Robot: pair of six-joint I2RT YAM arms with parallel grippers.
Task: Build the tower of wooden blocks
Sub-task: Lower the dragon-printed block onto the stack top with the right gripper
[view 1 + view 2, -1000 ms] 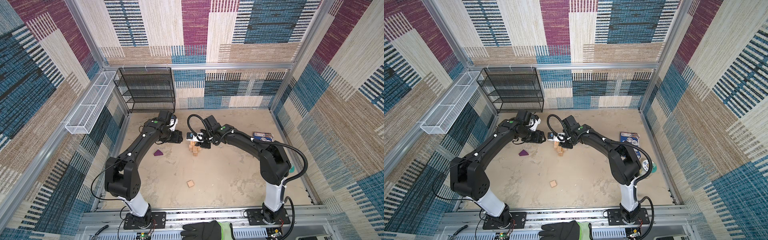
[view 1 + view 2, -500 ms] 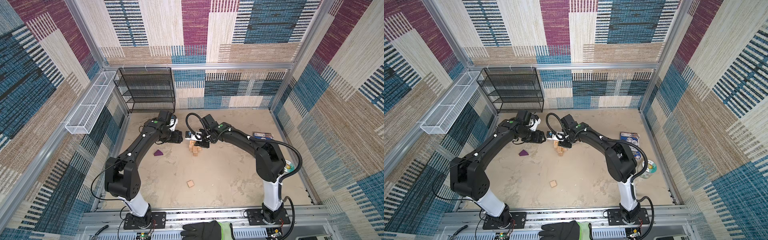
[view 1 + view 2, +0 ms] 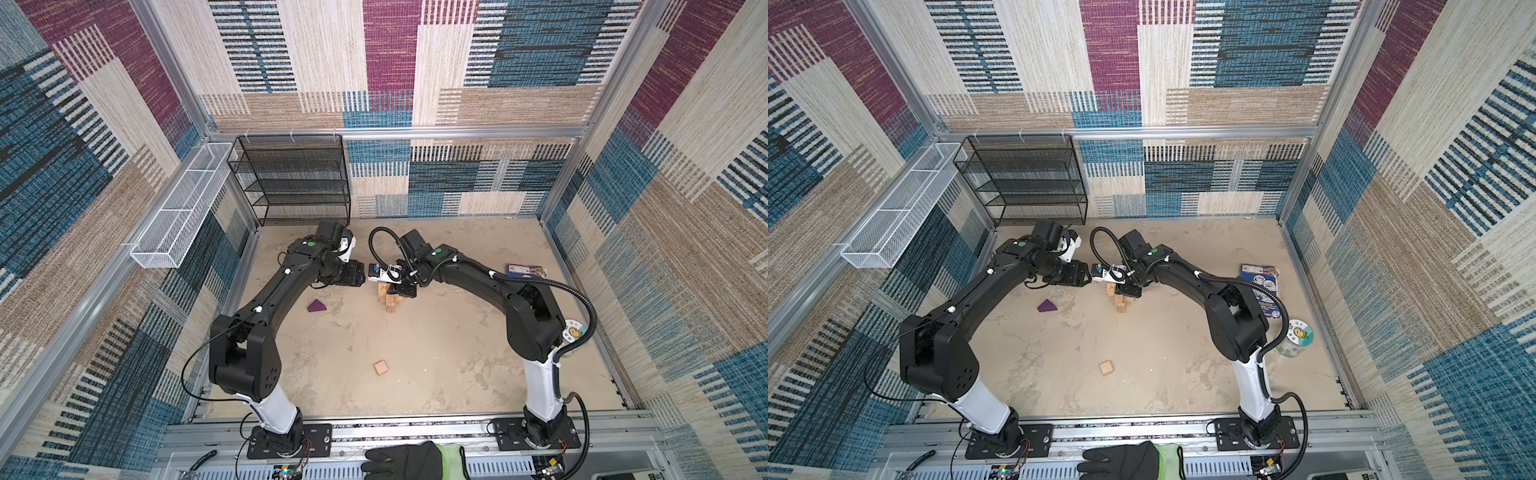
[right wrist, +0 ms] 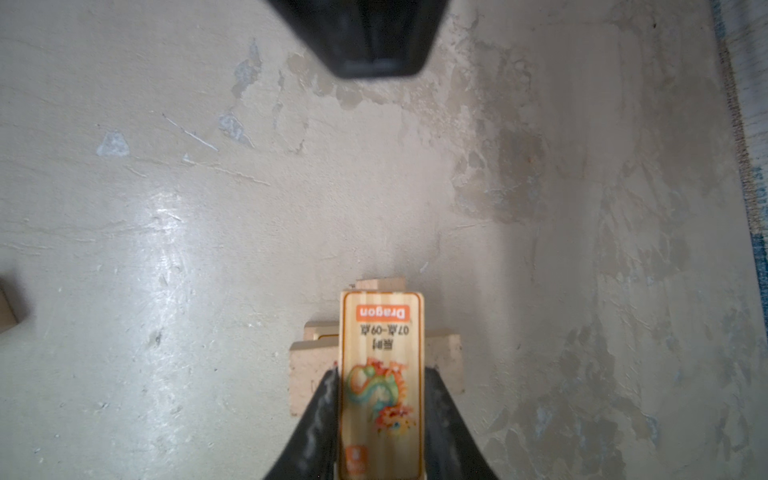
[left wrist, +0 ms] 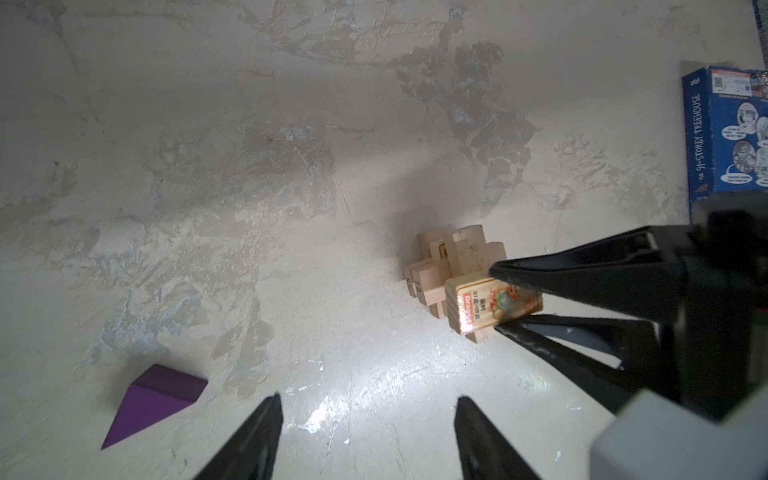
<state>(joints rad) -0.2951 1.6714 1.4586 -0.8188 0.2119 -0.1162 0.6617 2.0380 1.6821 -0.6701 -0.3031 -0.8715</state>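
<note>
Next, my right gripper puts the dragon wood block down crosswise on top of the short stack of pale wood blocks (image 3: 392, 297) (image 4: 379, 373) and lets go.
The tower (image 3: 390, 301) (image 3: 1120, 301) is a short stack of pale wood blocks laid crosswise, at mid-floor. My right gripper (image 4: 381, 374) (image 5: 494, 299) is shut on a wood block with an orange dragon print (image 4: 381, 332) (image 5: 482, 305), held level at the top of the stack (image 5: 440, 257). Whether that block rests on the stack I cannot tell. My left gripper (image 5: 368, 400) stands open and empty above the floor, just left of the tower. A purple wedge (image 3: 316, 306) (image 5: 153, 399) lies further left. A loose cube (image 3: 381, 368) (image 3: 1106, 368) sits nearer the front.
A blue printed booklet (image 3: 1260, 282) (image 5: 727, 133) lies by the right wall, with a lidded jar (image 3: 1298, 336) behind the right arm's elbow. A black wire shelf (image 3: 291, 178) stands at the back left and a white wire basket (image 3: 178, 212) hangs on the left wall. An empty glove (image 3: 407, 461) lies at the front rail.
My right arm has shifted slightly left with the printed block, closer over the stack. The left arm and the loose pieces have not moved.
</note>
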